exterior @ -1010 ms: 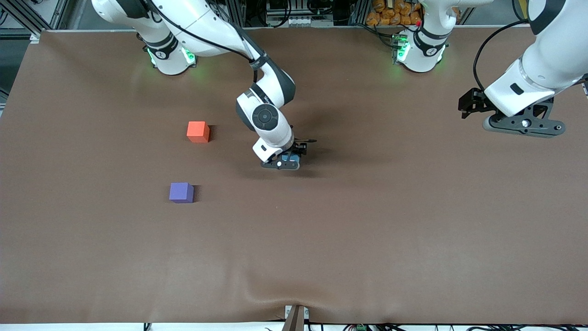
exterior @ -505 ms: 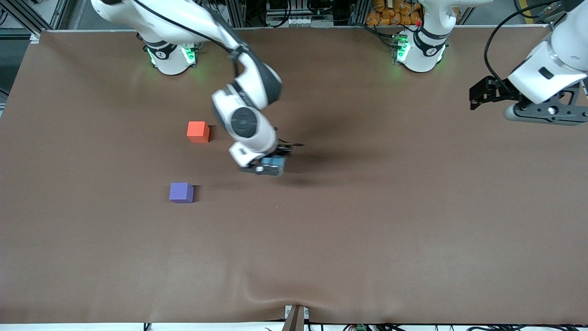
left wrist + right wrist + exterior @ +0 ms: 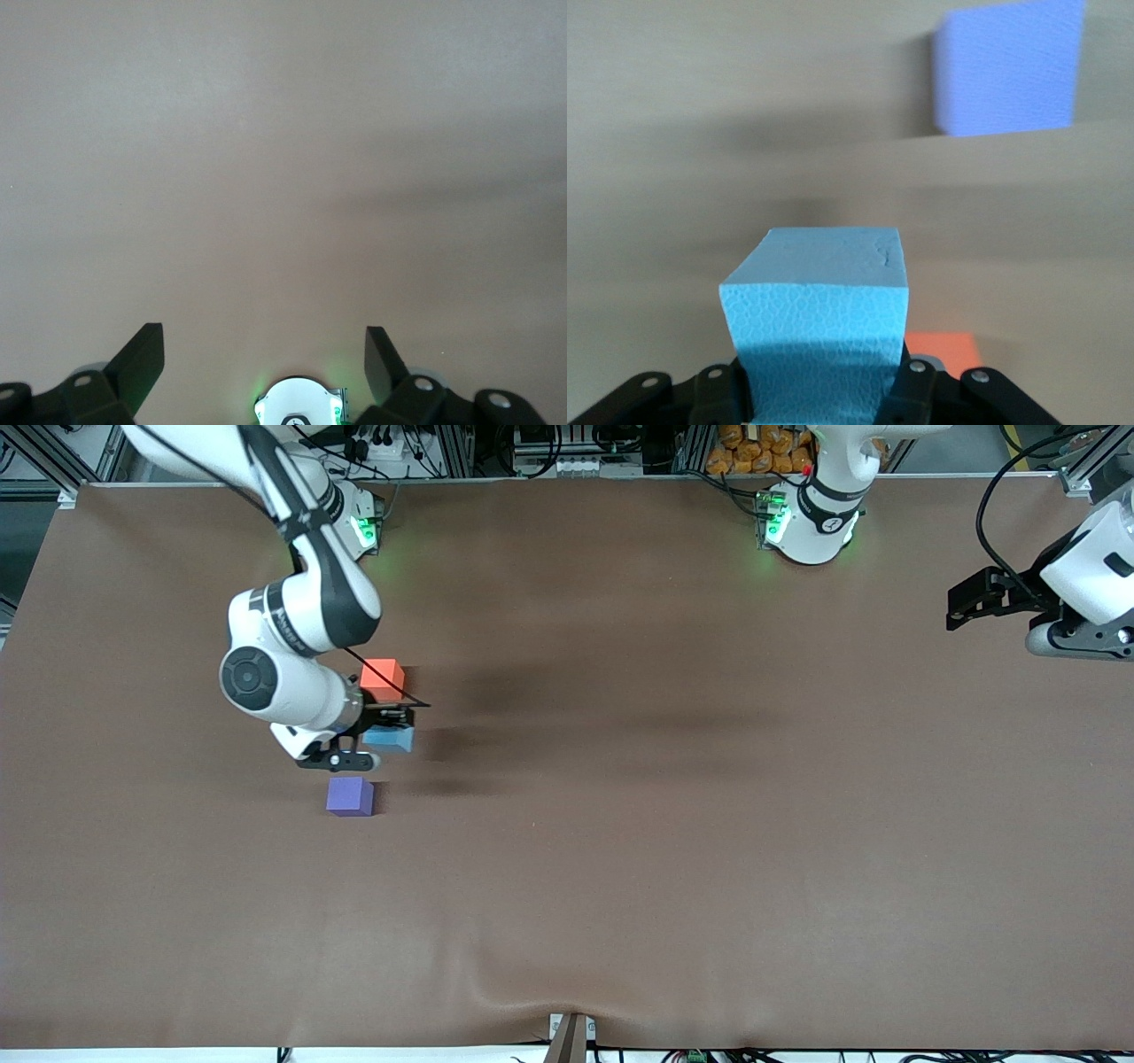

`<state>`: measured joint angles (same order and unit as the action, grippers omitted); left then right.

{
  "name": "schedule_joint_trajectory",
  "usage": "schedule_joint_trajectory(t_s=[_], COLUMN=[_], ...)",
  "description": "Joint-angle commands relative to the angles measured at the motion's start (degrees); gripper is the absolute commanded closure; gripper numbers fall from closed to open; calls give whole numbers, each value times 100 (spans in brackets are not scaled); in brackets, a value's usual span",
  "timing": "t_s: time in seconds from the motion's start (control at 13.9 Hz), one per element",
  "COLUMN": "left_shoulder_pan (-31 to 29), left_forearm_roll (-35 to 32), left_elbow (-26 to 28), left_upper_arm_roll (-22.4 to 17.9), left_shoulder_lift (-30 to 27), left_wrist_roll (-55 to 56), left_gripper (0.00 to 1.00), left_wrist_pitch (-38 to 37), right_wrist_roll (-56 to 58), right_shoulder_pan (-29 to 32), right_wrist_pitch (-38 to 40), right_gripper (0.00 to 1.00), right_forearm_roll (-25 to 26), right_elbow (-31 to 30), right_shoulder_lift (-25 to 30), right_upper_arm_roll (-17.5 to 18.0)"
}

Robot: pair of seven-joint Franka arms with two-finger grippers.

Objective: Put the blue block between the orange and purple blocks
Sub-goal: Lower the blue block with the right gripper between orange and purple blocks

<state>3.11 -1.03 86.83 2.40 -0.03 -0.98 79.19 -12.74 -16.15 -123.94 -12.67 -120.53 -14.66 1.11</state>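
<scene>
The blue block will go down from my right gripper onto the brown table cover, midway (image 3: 367, 739) (image 3: 963, 226) between the orange block and the purple block.
My right gripper (image 3: 372, 742) is shut on the blue block (image 3: 390, 738) and holds it in the air over the gap between the orange block (image 3: 383, 676) and the purple block (image 3: 350, 795). The purple block lies nearer the front camera than the orange one. In the right wrist view the blue block (image 3: 819, 332) fills the space between the jaws, with the purple block (image 3: 1008, 69) and a corner of the orange block (image 3: 946, 345) around it. My left gripper (image 3: 974, 598) hangs open and empty over the left arm's end of the table; its fingers (image 3: 142, 363) stand wide apart.
The brown table cover (image 3: 673, 824) has a raised wrinkle at its front edge (image 3: 532, 979). The two arm bases (image 3: 811, 522) stand along the table's back edge.
My right gripper has carried the blue block from the table's middle toward the right arm's end, to between the orange and purple blocks. My left gripper has drawn farther back toward its own end.
</scene>
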Motion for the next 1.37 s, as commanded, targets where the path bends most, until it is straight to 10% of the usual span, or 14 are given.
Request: schedule_joint_trajectory(t_s=[0.0,0.87,0.94,1.01,1.3], left_shoulder_pan=[-3,137,137,129,41], left_forearm_roll=[95,-334,-449,-459,-328], left_elbow=[-78,-78,-78,-78,-79], left_upper_arm_roll=[-55,120,260,279,235], left_shoulder_lift=[-67,3,12,12,91], left_wrist_roll=[-17,-26,-8,-8,-43], left_gripper=[0,0,0,0,0], left_wrist_pitch=[-132,229,229,229,457], right_wrist_roll=[315,966,966,949,878], right_shoulder_pan=[235,621,656,665,691], right_wrist_pitch=[-323,-1167,-1159,-1158,-22], right_gripper=[100,100,87,7,0], right_forearm_roll=[-25,-25,-25,-34,-60], right_elbow=[-366,-744,-735,-726,-193], right_shoulder_lift=[34,-608,-635,-661,-425], right_upper_arm_roll=[117,117,117,117,126])
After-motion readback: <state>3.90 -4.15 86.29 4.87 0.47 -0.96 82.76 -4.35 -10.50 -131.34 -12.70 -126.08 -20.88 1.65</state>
